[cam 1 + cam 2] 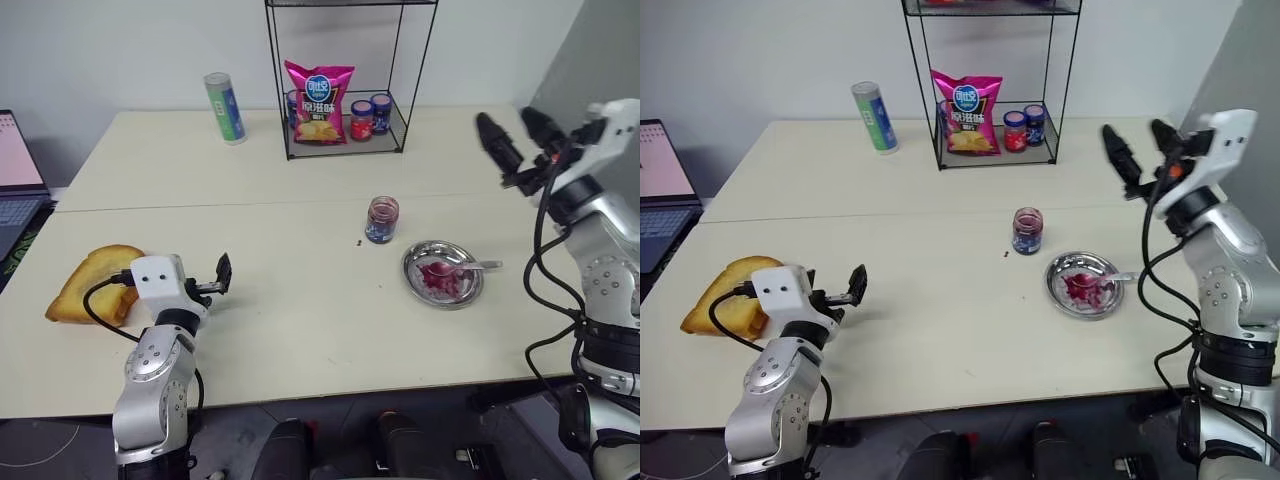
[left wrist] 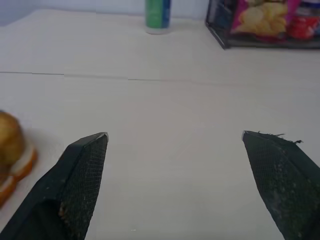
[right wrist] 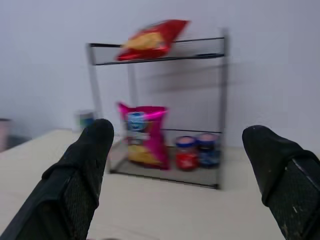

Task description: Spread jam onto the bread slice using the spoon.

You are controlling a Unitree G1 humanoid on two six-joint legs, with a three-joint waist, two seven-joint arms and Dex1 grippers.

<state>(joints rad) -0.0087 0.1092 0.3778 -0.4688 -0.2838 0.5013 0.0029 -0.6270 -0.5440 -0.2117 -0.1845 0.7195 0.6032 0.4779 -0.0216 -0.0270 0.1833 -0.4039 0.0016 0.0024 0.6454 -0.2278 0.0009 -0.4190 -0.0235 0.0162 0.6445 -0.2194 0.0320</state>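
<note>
I will next move my left gripper to the bread slice and close it on the bread's near crust edge (image 1: 102,319), on the side that faces away from the can.
Two stacked bread slices, golden with brown crusts, lie at the table's left edge, partly behind my left wrist. Just right of it, low over the table, my left gripper (image 1: 841,289) is open and empty; the left wrist view shows its fingers (image 2: 82,170) wide apart over bare tabletop with the bread (image 2: 12,150) off to one side. A round steel dish (image 1: 411,260) at the right holds red-purple jam (image 1: 440,281), and the spoon (image 1: 478,266) rests in it with its handle over the right rim. My right gripper (image 1: 505,122) is open and empty, raised high above and behind the dish.
An open jam jar (image 1: 382,219) stands just left of and behind the dish. A black wire rack (image 1: 345,148) at the back holds a chips bag (image 1: 319,102) and two small jars (image 1: 371,117). A green can (image 1: 224,107) stands left of the rack, and a laptop (image 1: 15,180) sits at far left.
</note>
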